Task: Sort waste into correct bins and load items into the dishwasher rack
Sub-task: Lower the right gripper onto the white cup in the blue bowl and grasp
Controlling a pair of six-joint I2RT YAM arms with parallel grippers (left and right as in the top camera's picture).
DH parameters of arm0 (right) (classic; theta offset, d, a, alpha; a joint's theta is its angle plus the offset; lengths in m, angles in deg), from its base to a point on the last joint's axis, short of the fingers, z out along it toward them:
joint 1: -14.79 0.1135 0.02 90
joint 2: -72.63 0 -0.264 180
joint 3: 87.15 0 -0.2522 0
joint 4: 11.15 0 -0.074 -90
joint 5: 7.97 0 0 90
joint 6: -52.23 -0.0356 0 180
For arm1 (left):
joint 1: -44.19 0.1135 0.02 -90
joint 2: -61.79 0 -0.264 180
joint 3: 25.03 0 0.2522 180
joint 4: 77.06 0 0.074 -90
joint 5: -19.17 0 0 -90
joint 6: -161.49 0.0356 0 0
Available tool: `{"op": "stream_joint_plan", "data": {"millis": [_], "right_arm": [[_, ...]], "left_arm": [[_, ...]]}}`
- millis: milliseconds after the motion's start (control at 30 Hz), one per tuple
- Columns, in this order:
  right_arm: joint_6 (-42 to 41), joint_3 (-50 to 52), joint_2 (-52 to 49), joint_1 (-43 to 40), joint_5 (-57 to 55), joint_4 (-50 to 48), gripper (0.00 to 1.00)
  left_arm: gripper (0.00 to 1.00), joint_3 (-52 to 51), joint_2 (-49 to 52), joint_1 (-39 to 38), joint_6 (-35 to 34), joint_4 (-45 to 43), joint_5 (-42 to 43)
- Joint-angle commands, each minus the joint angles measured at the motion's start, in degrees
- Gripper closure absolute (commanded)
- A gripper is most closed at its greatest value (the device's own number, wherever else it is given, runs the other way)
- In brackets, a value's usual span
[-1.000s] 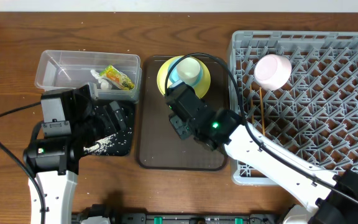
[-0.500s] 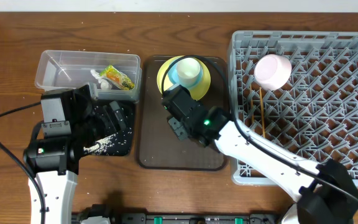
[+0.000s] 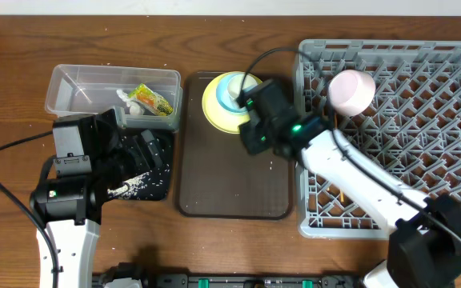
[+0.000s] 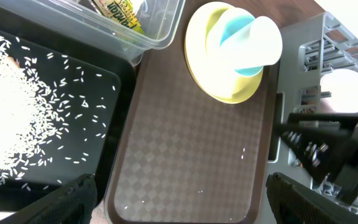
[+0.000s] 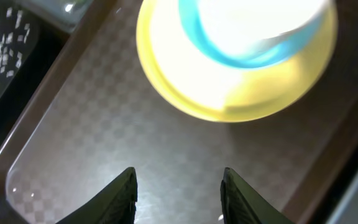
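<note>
Next, I move my right gripper to the white cup's rim [image 3: 232,85] [image 5: 205,14] and close it there, since this cup sits on top in the light blue bowl.
The round yellow-green plate [image 3: 218,108] with the light blue cup [image 3: 232,85] on it sits at the far end of the brown serving tray [image 3: 230,188]. My right gripper [image 3: 250,138] hovers over that tray just short of the plate [image 5: 229,93]. Its jaws [image 5: 179,190] are open and nothing is between them. My left gripper [image 3: 146,148] hangs wide open over the black tray [image 3: 160,172], which holds loose rice [image 4: 5,112]. The clear tub [image 3: 78,92] contains the snack wrapper [image 3: 152,100] and a white paper scrap [image 3: 126,102]. The white bowl [image 3: 350,90], pink underside up, rests in the grey rack [image 3: 422,144].
The right arm [image 3: 358,180] lies diagonally over the rack's left edge. The rack's wall stands close to the right side of the serving tray. A black cable [image 3: 10,152] loops on the wooden table to the left of the left arm.
The right arm has swung from the middle of the brown tray toward the back and right, ending beside the plate's near right edge. The left arm has not moved.
</note>
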Motion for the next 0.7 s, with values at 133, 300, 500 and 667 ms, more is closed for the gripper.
{"op": "stream_joint_plan", "data": {"millis": [133, 300, 500, 667], "right_arm": [[3.82, -5.46, -0.28, -3.48, 4.15, -4.07, 0.49], [6.71, -6.47, -0.31, -3.96, 2.58, -9.90, 0.52], [10.73, -6.45, -2.73, -3.80, -1.01, -14.60, 0.55], [12.46, -6.45, -7.82, -2.56, -0.81, -17.07, 0.58]], "left_arm": [[0.10, 0.24, -0.02, 0.24, 0.74, 0.02, -0.31], [0.10, 0.24, -0.02, 0.24, 0.74, 0.02, -0.31], [0.10, 0.24, -0.02, 0.26, 0.74, 0.02, -0.31], [0.10, 0.24, -0.02, 0.24, 0.74, 0.02, -0.31]]}}
